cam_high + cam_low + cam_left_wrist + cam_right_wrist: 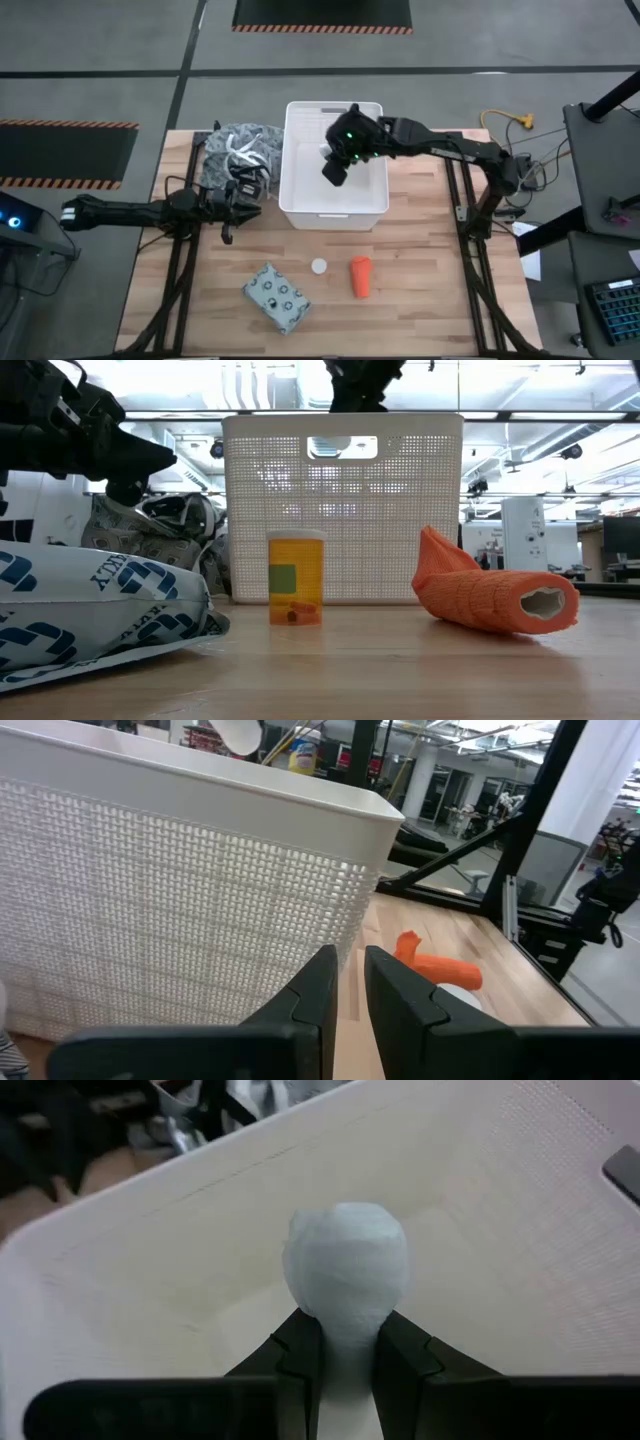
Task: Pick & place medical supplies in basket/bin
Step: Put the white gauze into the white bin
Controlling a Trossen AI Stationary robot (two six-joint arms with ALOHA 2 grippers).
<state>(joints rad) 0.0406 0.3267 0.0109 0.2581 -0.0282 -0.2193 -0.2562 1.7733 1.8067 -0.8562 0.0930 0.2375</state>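
The robot's right gripper should put the gauze roll down on the white bin's bottom [308,162] [312,1305] near the side of the grey cloth bundle.
The white ribbed bin [335,205] [343,510] stands at the table's far middle. My right gripper [336,172] [348,1325] hangs over the inside of the bin, shut on a pale white gauze roll [347,1265]. My left gripper [250,207] [348,965] waits slightly open beside the bin's left wall. An orange bottle with a white cap [296,577] [319,266] stands upright on the near table. An orange bandage roll [361,277] [495,597] lies on its side to the bottle's right. The grey-blue dotted packet [277,297] [90,610] lies flat to the bottle's left. My right gripper pinches the gauze roll between its two fingers by the roll's narrower end [348,1342]. The rounded end sticks out past the fingertips. The fingers slant down from the table's right. The roll is lifted clear above the bin's floor [480,1230].
A grey patterned cloth bundle with white straps [240,150] [150,535] lies against the bin's left side, just beyond my left gripper. Bare wood shows right of the bin and along the table's near edge [430,300].
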